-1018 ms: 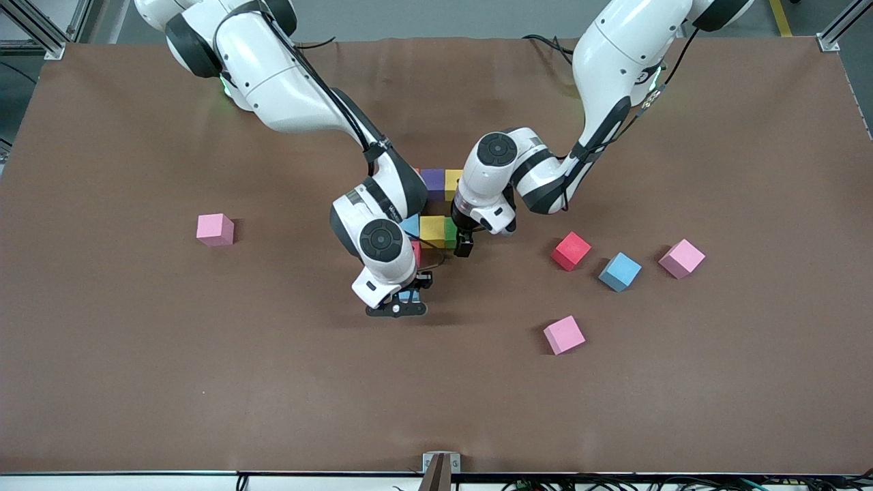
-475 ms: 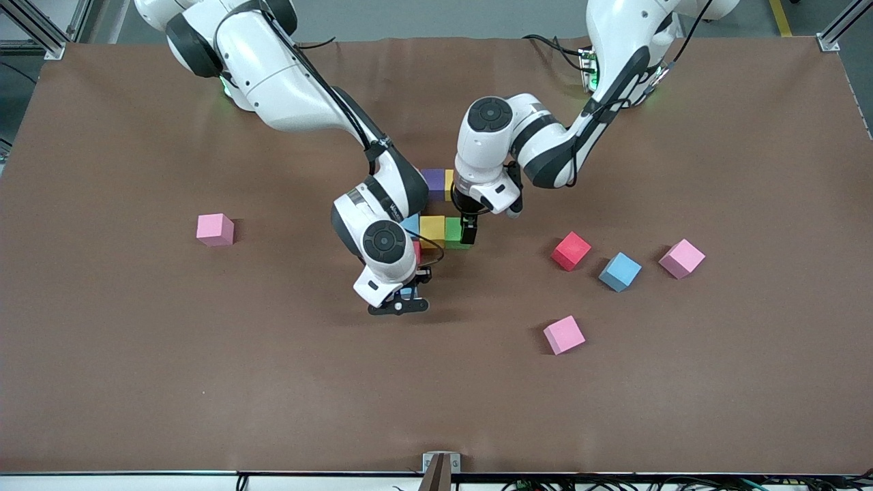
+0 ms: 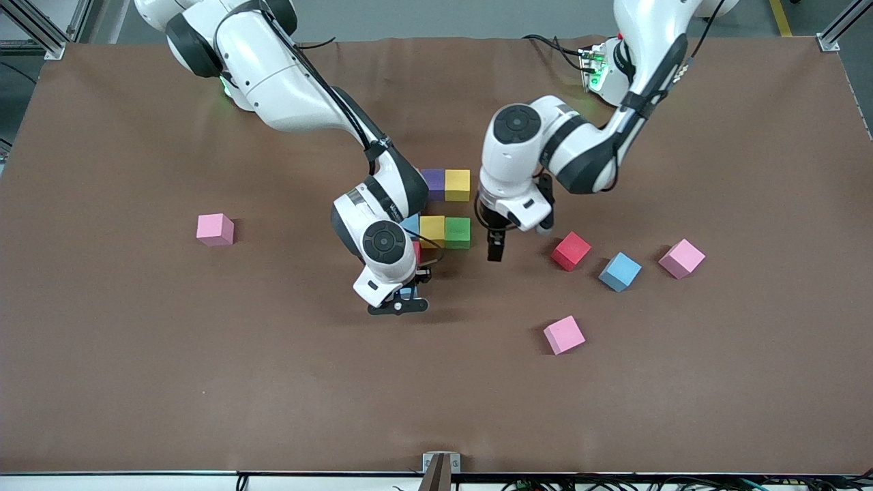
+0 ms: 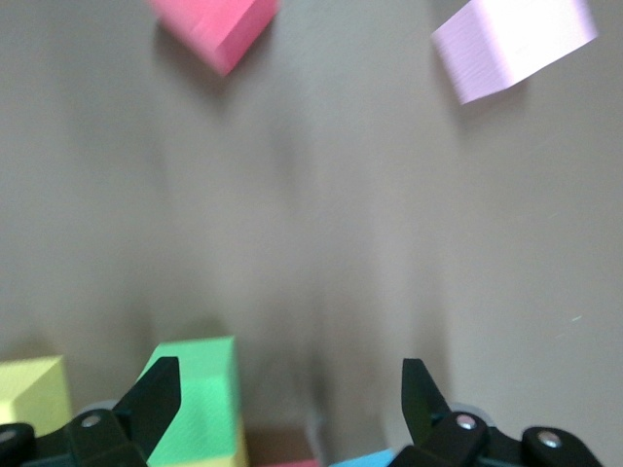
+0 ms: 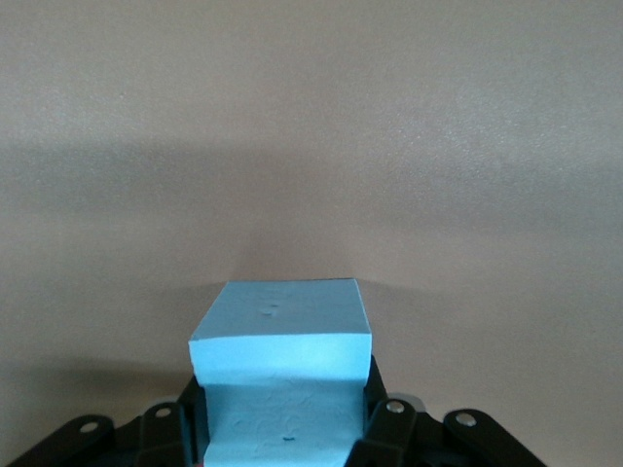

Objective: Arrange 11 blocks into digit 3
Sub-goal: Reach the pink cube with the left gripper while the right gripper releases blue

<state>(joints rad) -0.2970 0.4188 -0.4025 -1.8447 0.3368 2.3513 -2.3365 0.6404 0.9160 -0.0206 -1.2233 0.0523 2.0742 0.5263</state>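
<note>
The light blue block, now low over the table beside the red block, will go down from my right gripper against the camera-facing side of the red block (image 3: 410, 275).
The partial digit 3 shows a purple block (image 3: 433, 184) and a yellow block (image 3: 457, 185) in one row. A light blue (image 3: 411, 224), a yellow (image 3: 432, 230) and a green block (image 3: 457, 232) form a row nearer the camera. A red block (image 3: 416, 251) touches it, mostly hidden by the right arm. My right gripper (image 3: 399, 301) is shut on a light blue block (image 5: 282, 375), low over the table beside that red block. My left gripper (image 3: 496, 249) is open and empty, beside the green block (image 4: 195, 399).
Loose blocks lie toward the left arm's end: red (image 3: 571, 250), light blue (image 3: 619, 271), pink (image 3: 681, 258), and pink (image 3: 564, 334) nearer the camera. One pink block (image 3: 215, 229) lies toward the right arm's end. The red (image 4: 214, 29) and a pink (image 4: 511, 44) show in the left wrist view.
My left gripper has drawn away from the green block toward the loose red block, uncovering the yellow block of the farther row. The right gripper with its light blue block has barely moved.
</note>
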